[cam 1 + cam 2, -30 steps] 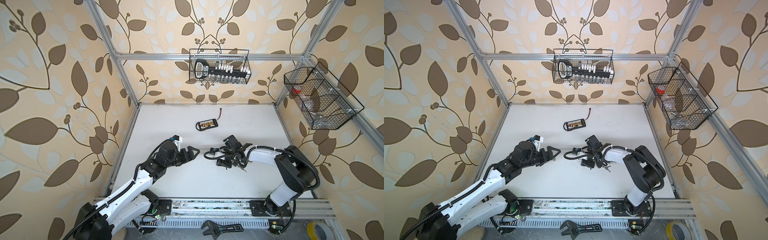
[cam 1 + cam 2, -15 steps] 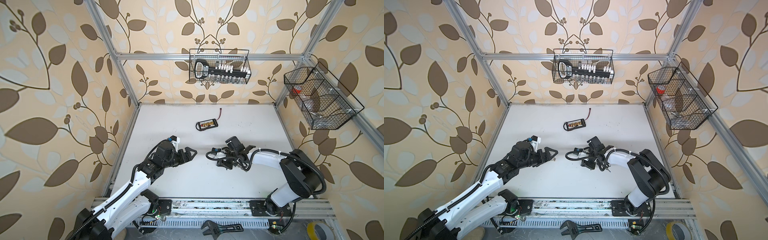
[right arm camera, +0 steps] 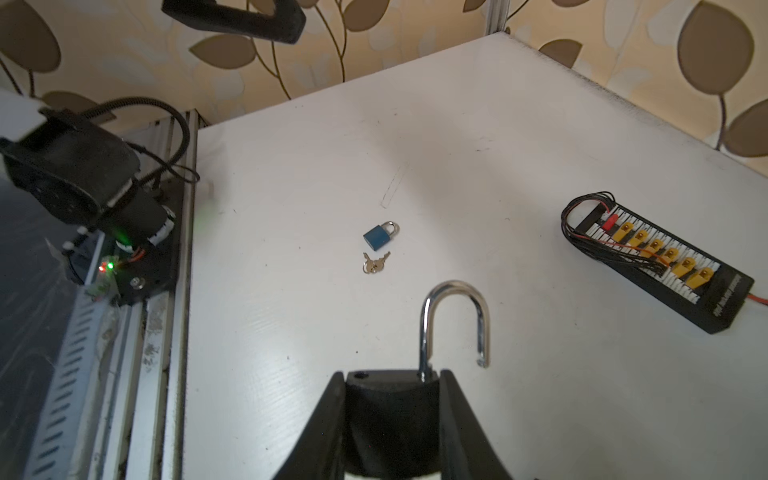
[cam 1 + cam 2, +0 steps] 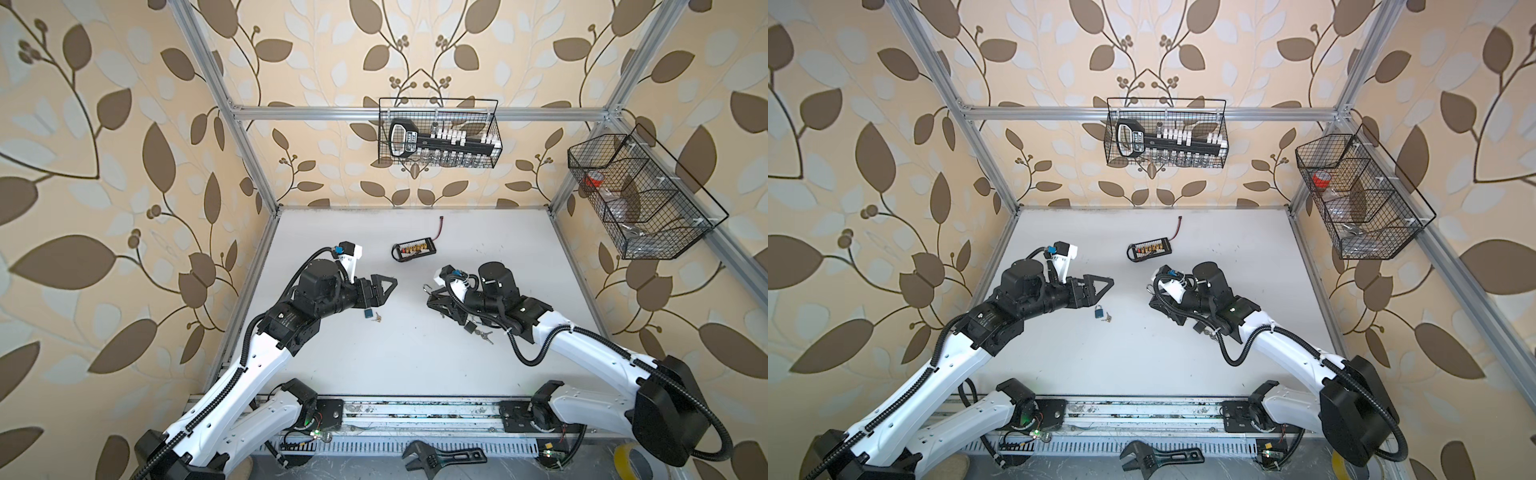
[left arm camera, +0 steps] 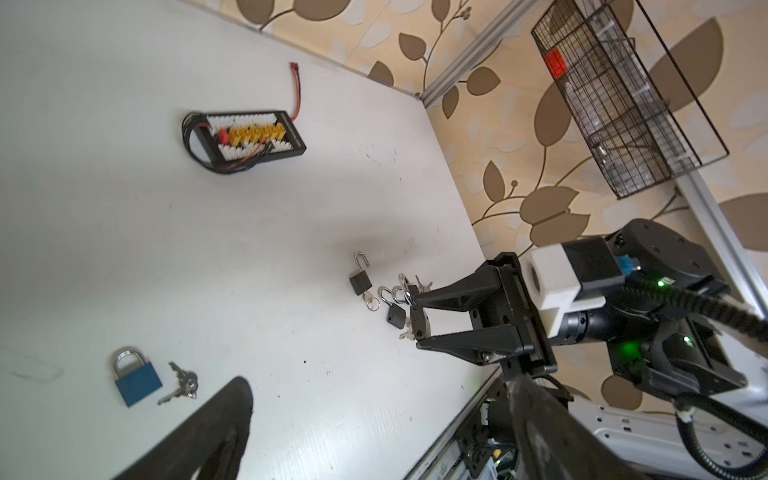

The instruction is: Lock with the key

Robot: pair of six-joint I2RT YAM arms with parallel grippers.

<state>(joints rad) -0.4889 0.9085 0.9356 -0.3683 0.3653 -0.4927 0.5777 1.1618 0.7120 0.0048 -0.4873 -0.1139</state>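
Observation:
The left gripper will next close on the silver shackle [image 4: 428, 289] [image 5: 404, 285] of the black padlock that the robot's right gripper holds by its body.
My right gripper [image 3: 392, 386] is shut on the body of a black padlock [image 3: 392, 401]. Its silver shackle [image 3: 455, 316] stands swung open beyond the fingertips. In both top views this gripper [image 4: 432, 297] [image 4: 1154, 297] is right of centre. My left gripper [image 4: 384, 286] [image 4: 1100, 286] stands open and empty left of centre, facing it. A shut blue padlock [image 4: 367, 313] [image 5: 135, 380] lies just below the left gripper, with a small key pair [image 4: 377, 318] [image 3: 375, 262] beside it. Three more black padlocks [image 5: 360, 279] [image 5: 395, 311] with keys lie under the right gripper.
A black connector board [image 4: 413, 249] with yellow plugs and wires lies toward the back. Wire baskets hang on the back wall [image 4: 438, 133] and the right wall [image 4: 640, 195]. A wrench [image 4: 444, 457] and a tape roll [image 4: 627, 461] lie beyond the front rail.
The right gripper has closed a little tighter on the black padlock, and it has risen well up from the table. The left gripper has opened slightly and moved up.

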